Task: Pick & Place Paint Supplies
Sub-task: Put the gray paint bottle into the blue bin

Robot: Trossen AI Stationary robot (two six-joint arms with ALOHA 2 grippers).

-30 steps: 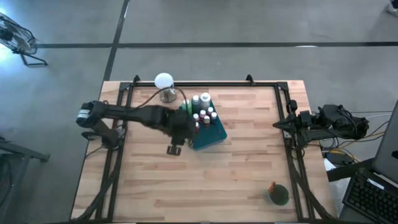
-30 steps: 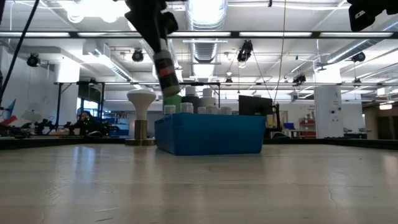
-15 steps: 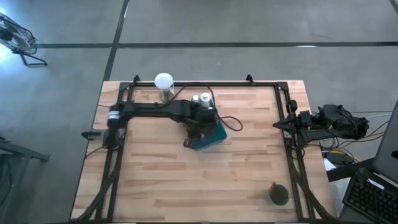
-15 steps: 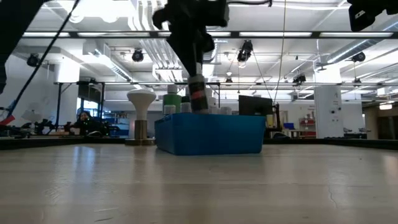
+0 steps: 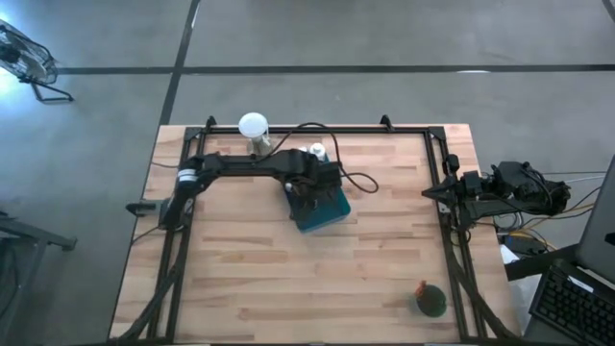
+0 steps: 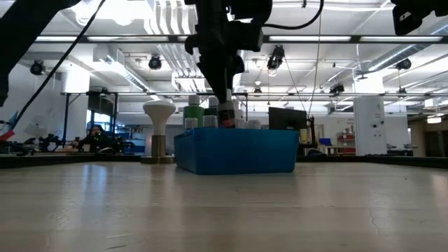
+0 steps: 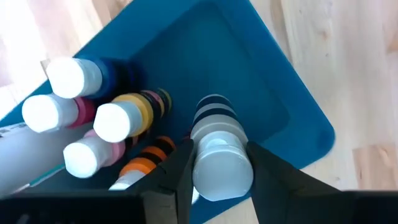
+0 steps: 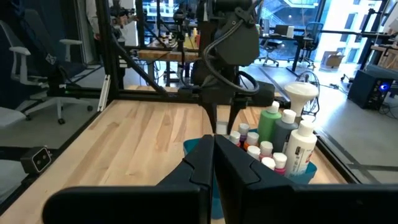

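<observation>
My left gripper has the banded bottle. It will let the bottle go on the blue tray's bare bottom by the tray's near corner (image 5: 307,213) (image 7: 249,109).
My left gripper (image 5: 313,192) hangs over the blue tray (image 5: 332,213) and is shut on a small white-capped bottle (image 7: 214,134) with dark and white bands. In the low view the bottle (image 6: 227,116) sits just above the tray's rim (image 6: 238,130). Several white-capped bottles stand in the tray's far part: blue (image 7: 78,78), pink (image 7: 46,113), yellow (image 7: 121,119) and orange (image 7: 134,171). My right gripper (image 8: 214,165) is shut on nothing and waits at the table's right edge (image 5: 459,190). My left gripper pinches the bottle's capped upper end (image 7: 219,177) between its two fingers (image 7: 181,163), one on each side. The fingers point down from above. The bottle hangs nearly upright below them, its lower end (image 7: 213,104) over a bare part of the tray floor.
A white globe on a metal base (image 5: 254,128) stands just beyond the tray's far left. A green round thing with an orange bit (image 5: 430,301) lies near the table's near right corner. Bare wood lies on the near side of the tray. A black frame (image 5: 307,131) rims the table.
My left gripper has carried the bottle toward the table's right edge, from beside the tray's left side to over the tray, and has sunk. The bottle, tilted and high before, now hangs nearly upright at the tray's rim.
</observation>
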